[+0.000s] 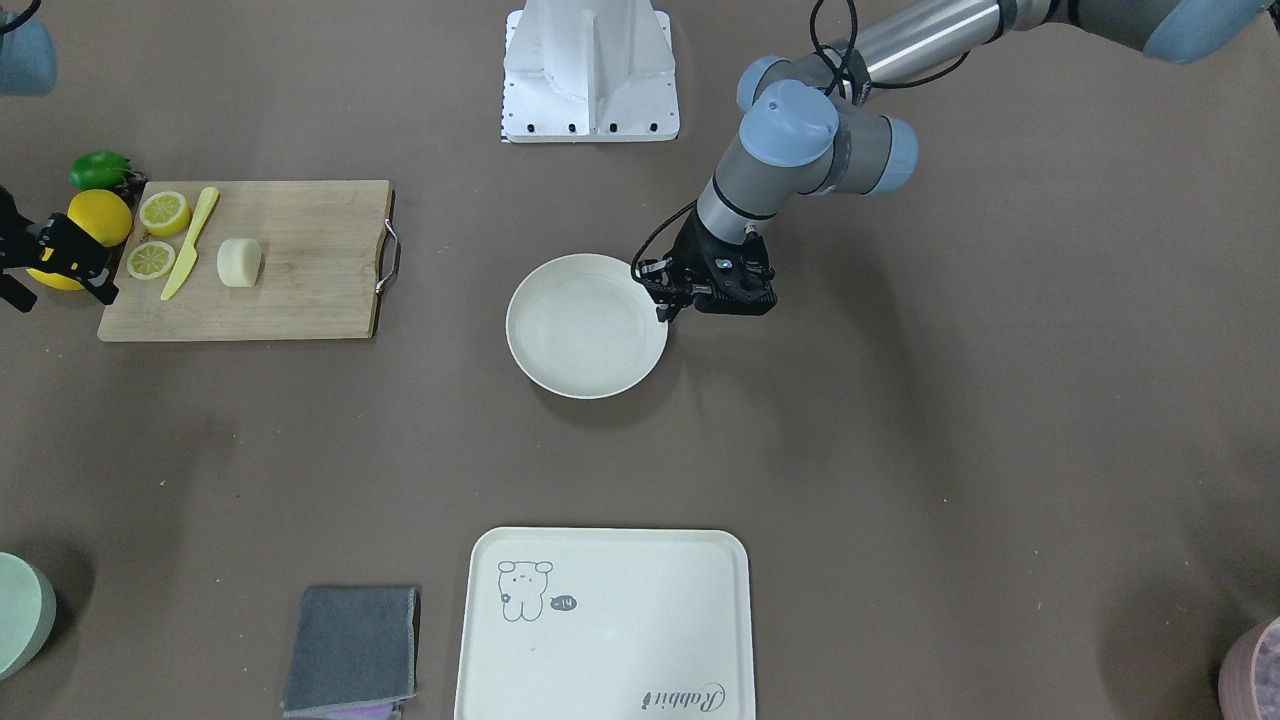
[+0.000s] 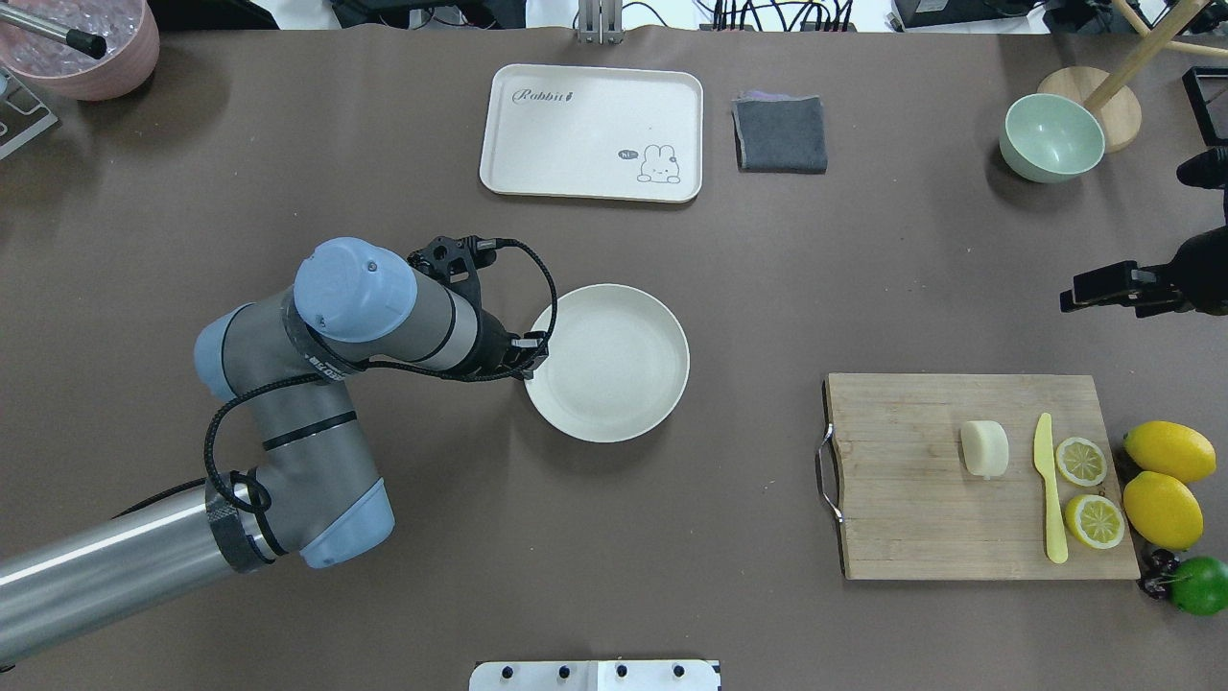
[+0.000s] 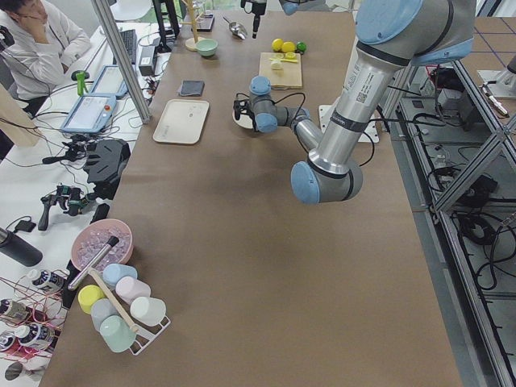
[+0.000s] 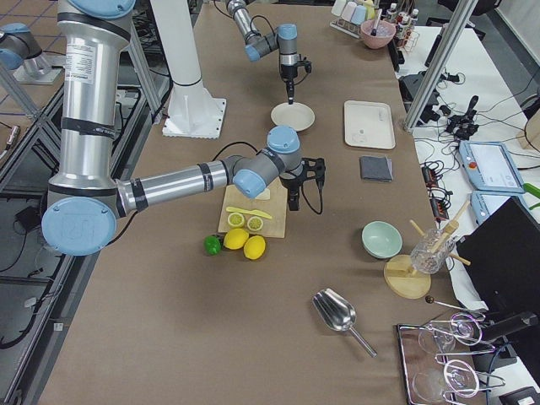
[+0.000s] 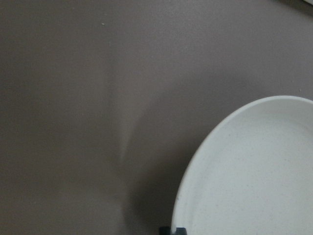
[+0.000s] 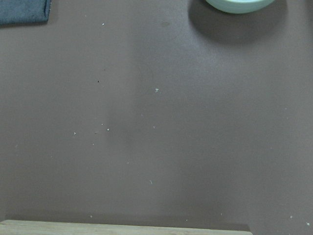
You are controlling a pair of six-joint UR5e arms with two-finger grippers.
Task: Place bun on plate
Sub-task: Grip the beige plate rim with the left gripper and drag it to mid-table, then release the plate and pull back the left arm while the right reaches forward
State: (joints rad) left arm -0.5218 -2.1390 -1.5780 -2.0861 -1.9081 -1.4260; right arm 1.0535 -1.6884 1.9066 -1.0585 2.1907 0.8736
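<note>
The cream bun will be taken hold of next by my right gripper, by its sides (image 1: 240, 258) facing the yellow knife and the cutting board's metal handle.
The pale cream bun (image 1: 239, 262) (image 2: 984, 448) lies on a wooden cutting board (image 1: 300, 260) (image 2: 911, 499). The round off-white plate (image 1: 586, 325) (image 2: 607, 362) (image 5: 254, 171) rests flat at mid-table with nothing in it. My left gripper (image 1: 664, 310) (image 2: 533, 361) points down at the plate's edge. Its narrow tips show together right at the rim in the left wrist view, and it looks shut on that rim. My right gripper (image 1: 60, 295) hangs high by the board's lemon end, apart from the bun. It stands open and holds nothing.
On the board lie a yellow knife (image 2: 1051, 489) and two lemon slices (image 2: 1081, 461); whole lemons (image 2: 1168, 451) and a lime (image 2: 1199, 583) sit beside it. A rabbit-print tray (image 1: 603, 625), grey cloth (image 1: 352, 650), green bowl (image 2: 1050, 137) and pink bowl (image 2: 82, 48) line the far side.
</note>
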